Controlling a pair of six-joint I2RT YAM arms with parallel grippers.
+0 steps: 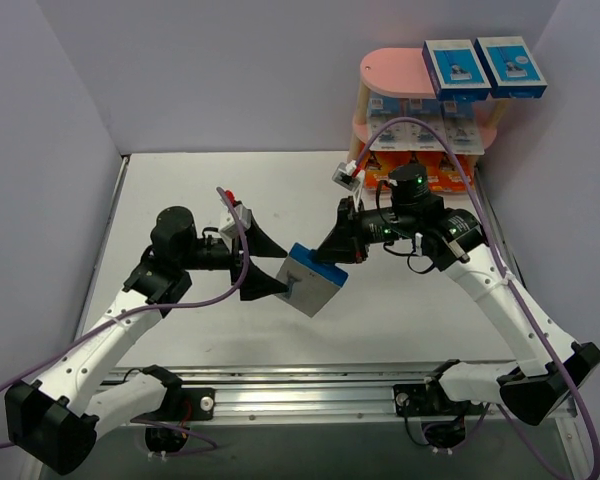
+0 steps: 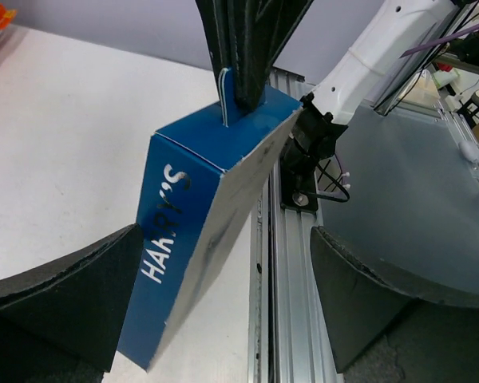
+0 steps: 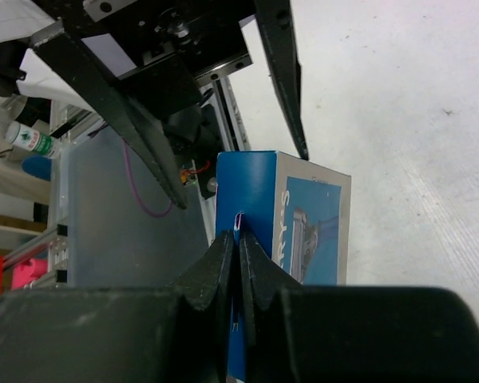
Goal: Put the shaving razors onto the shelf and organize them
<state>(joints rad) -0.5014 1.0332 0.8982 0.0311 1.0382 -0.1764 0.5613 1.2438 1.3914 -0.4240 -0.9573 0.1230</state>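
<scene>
The robot's right gripper holds the box by its thin hang tab, so next the left gripper takes and levels it before the right gripper grasps the box's broad sides (image 3: pixel 318 223).
A blue-grey razor box (image 1: pixel 315 280) marked HARRY'S (image 2: pixel 199 231) hangs tilted above the middle of the table. My right gripper (image 1: pixel 338 250) is shut on the thin hang tab at its top edge (image 3: pixel 238 239). Lower down, my left gripper (image 2: pixel 227 239) is open and its wide black fingers (image 2: pixel 64 295) straddle the box. The right-hand finger stands well apart from it. The pink shelf (image 1: pixel 395 72) is at the back right. Two blue razor boxes (image 1: pixel 455 65) lie on its top board, white-blue cards (image 1: pixel 420 108) on the middle one, orange packs (image 1: pixel 420 165) below.
An aluminium rail (image 1: pixel 310 400) runs along the table's near edge beneath both arm bases. White walls close in the left, back and right sides. Purple cables (image 1: pixel 420 125) loop from the right arm in front of the shelf.
</scene>
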